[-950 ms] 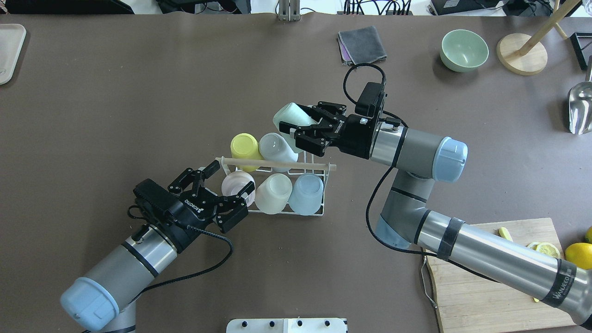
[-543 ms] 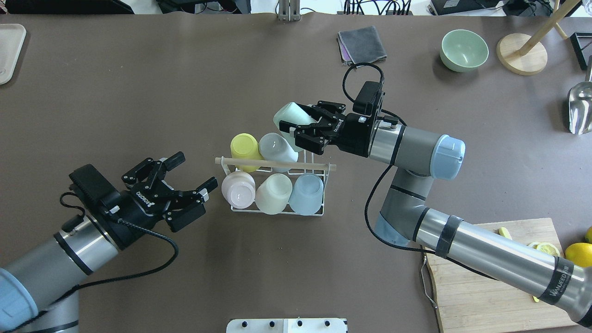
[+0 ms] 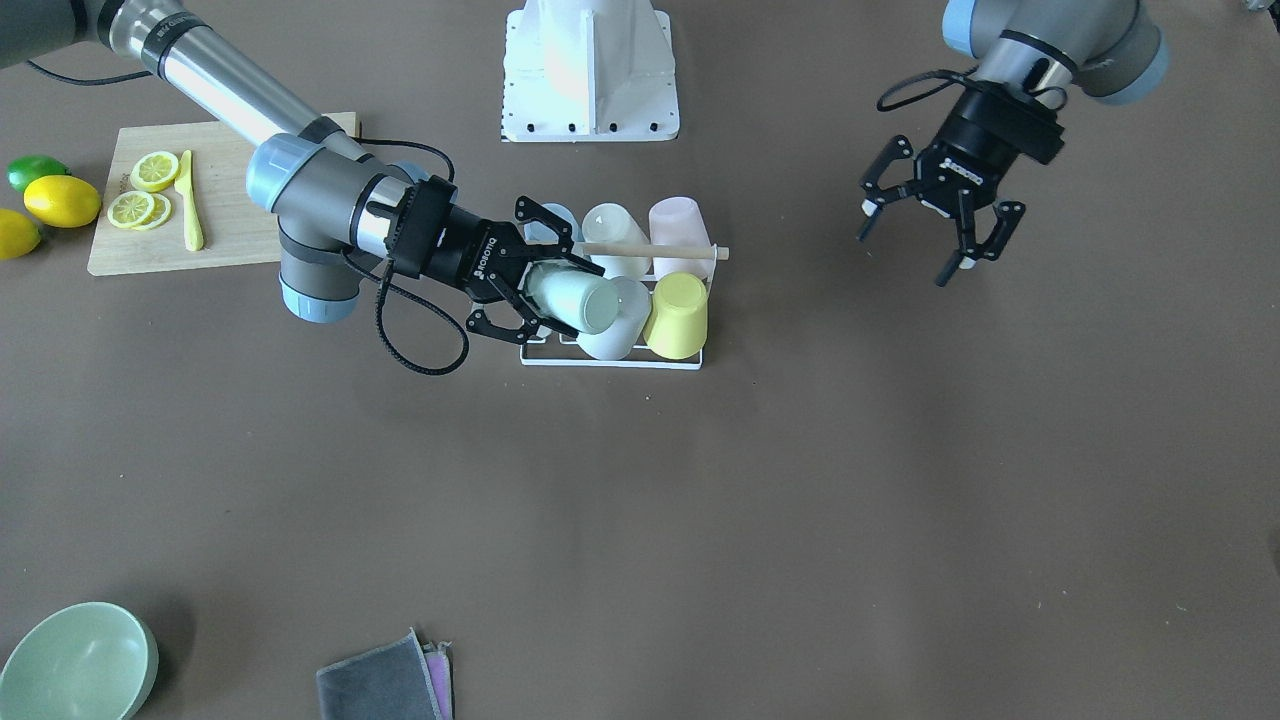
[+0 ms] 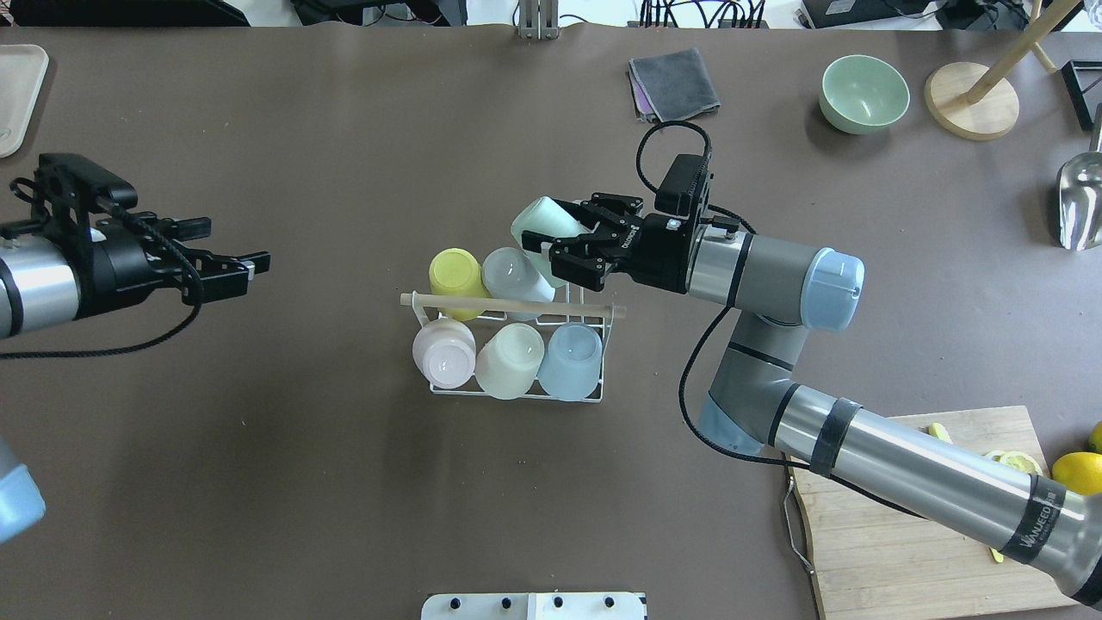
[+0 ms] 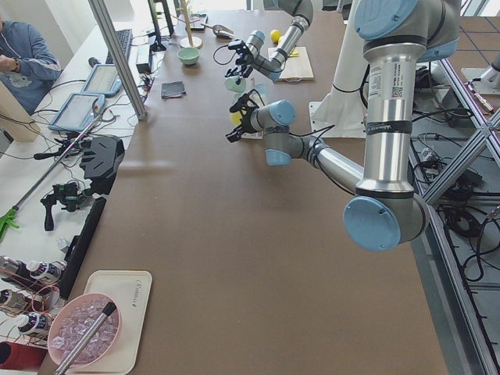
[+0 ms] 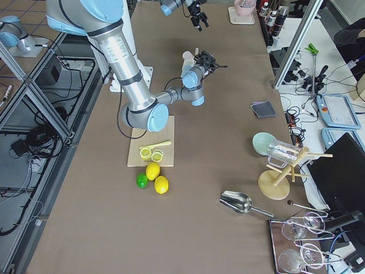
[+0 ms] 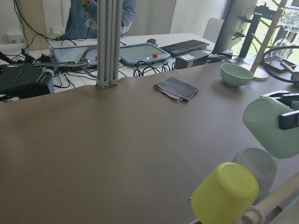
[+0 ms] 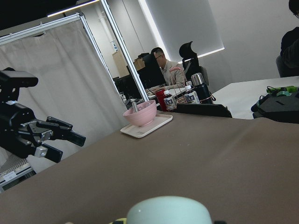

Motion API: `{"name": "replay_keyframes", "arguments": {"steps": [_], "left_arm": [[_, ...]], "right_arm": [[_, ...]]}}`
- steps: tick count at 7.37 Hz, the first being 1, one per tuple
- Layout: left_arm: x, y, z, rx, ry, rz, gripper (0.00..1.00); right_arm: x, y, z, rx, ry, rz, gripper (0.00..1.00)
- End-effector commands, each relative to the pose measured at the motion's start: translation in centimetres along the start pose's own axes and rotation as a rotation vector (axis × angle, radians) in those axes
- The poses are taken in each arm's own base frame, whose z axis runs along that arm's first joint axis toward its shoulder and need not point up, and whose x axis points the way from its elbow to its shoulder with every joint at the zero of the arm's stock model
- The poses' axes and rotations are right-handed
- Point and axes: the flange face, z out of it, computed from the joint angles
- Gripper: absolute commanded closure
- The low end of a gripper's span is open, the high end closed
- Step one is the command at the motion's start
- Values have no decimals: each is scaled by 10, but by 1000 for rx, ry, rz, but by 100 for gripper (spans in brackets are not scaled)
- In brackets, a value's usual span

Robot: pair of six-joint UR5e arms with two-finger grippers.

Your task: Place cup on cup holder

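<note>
Next, my right gripper lets go of the mint cup on the cup holder's empty corner (image 3: 545, 319) next to the grey cup.
The cup holder (image 4: 508, 306), a white wire rack with a wooden rod, stands mid-table and also shows in the front view (image 3: 650, 250). It holds a yellow cup (image 4: 454, 271), a grey cup (image 4: 510, 271), a pink cup (image 4: 443, 353), a cream cup (image 4: 510, 349) and a blue cup (image 4: 572, 349). My right gripper (image 4: 555, 228) is shut on a tilted mint cup (image 4: 542, 226) just above the rack's far right corner, beside the grey cup. My left gripper (image 4: 234, 243) is open and empty, well to the left of the rack.
A green bowl (image 4: 863, 93), a grey cloth (image 4: 674, 82) and a wooden stand (image 4: 973, 99) lie at the far side. A cutting board (image 4: 913, 534) with lemon slices is near right. A metal scoop (image 4: 1080, 202) lies at the right edge.
My left arm has pulled back from the rack's pink cup, far to the left, with its gripper open. My right gripper with the mint cup has barely shifted.
</note>
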Motion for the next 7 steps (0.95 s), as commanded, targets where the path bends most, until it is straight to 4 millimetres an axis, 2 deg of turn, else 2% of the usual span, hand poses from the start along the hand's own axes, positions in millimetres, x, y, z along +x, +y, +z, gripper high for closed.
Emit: {"name": "replay_keyframes", "arguments": {"steps": [1,2,3,4,5,6,7], "left_arm": [[-131,-16,-31,-318,-167,-278,2],[-182,-14,-48,-409,-238,-396,2],[-224,-9,-66,-507,-300,-358,2],[-267,-1,-92,-605,-325,-340,2],[-304,7,-126,-659,-318,-407,2],[-339,34,-160,-726,-313,-417,2],[-369,53,-178,-739,-273,-428,2]], "right_arm": [[4,4,-1,-7,6,1,100],[3,3,0,-5,6,1,100],[4,4,-2,-5,8,1,100],[6,4,-4,-2,12,2,100],[7,4,-5,-1,13,1,100],[7,2,-7,9,7,-1,100],[5,2,-11,29,-13,-1,100]]}}
